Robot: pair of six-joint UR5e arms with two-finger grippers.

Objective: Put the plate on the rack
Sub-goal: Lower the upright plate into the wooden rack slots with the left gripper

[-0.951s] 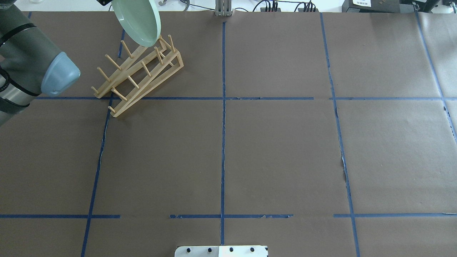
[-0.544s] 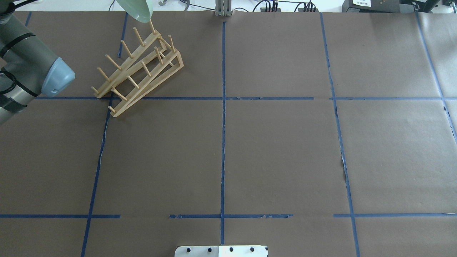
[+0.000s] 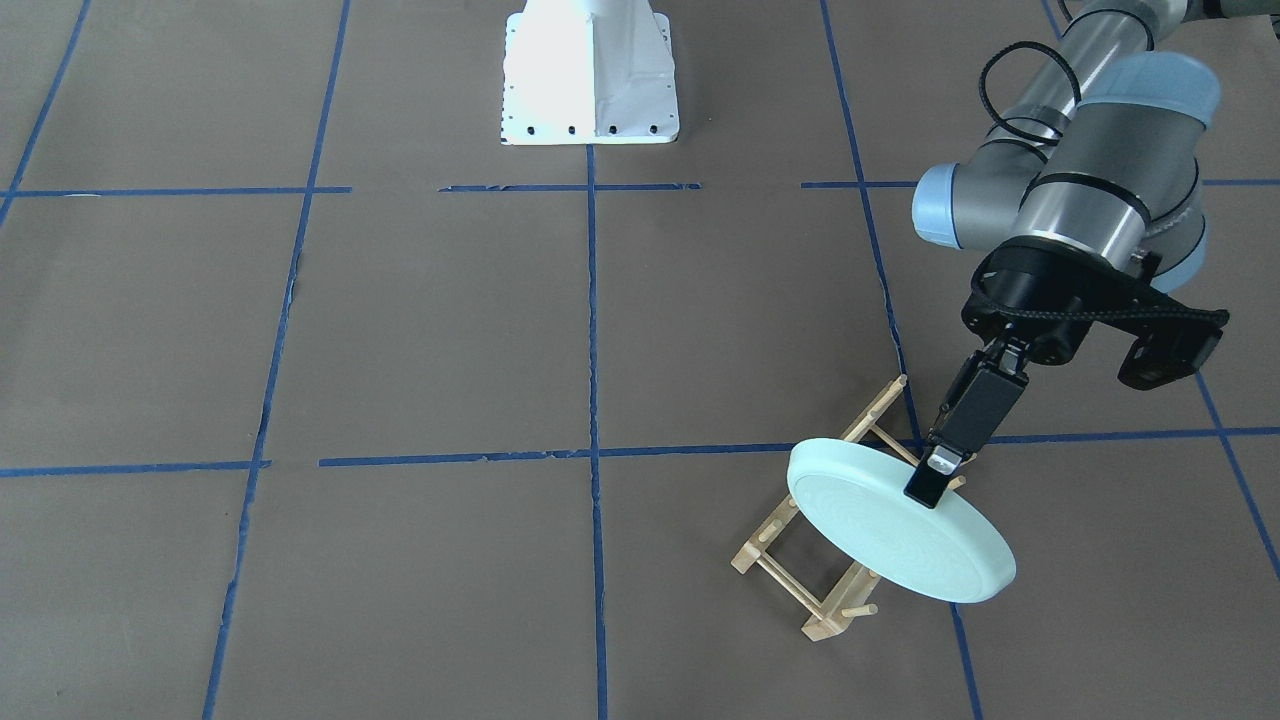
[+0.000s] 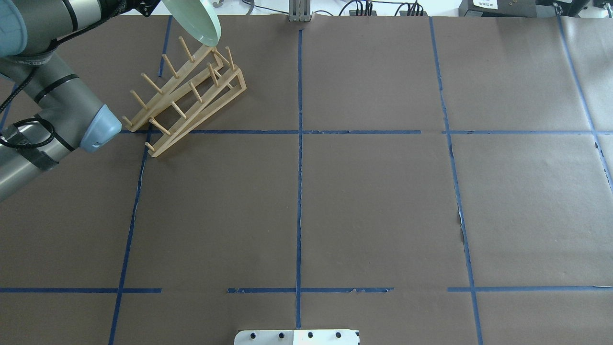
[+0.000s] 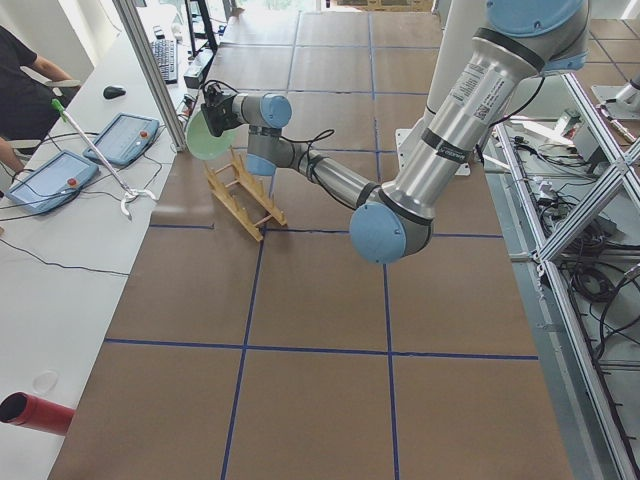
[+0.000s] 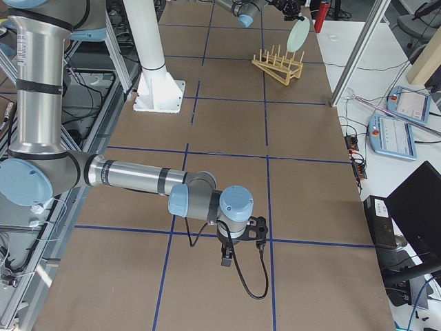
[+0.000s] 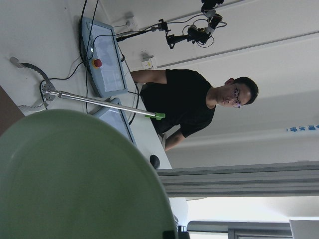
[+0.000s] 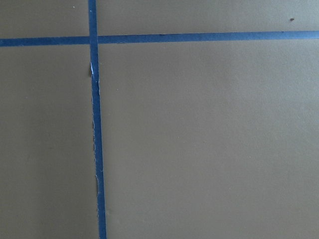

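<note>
My left gripper should release the pale green plate upright between the last pegs at the wooden rack's far end (image 3: 839, 552).
My left gripper (image 3: 930, 488) is shut on the rim of the pale green plate (image 3: 900, 540). It holds the plate tilted in the air over the end of the wooden rack (image 3: 833, 617) farthest from the robot. In the overhead view the plate (image 4: 196, 19) hangs just above the rack's (image 4: 238, 82) last pegs; I cannot tell if they touch. The plate fills the lower left of the left wrist view (image 7: 75, 179). The rack is otherwise empty. My right gripper (image 6: 227, 258) hangs low over the table far from the rack; I cannot tell if it is open or shut.
The robot base (image 3: 590, 80) stands at the table's near middle edge. Beyond the table's far edge is a white bench with teach pendants (image 5: 50, 180) and an operator (image 7: 199, 107). A metal post (image 4: 300, 12) stands at the far edge.
The plate rose from the rack's far pegs and nearly left the view, then came partly back down, shifted slightly right. The left arm's elbow swung further in over the table.
</note>
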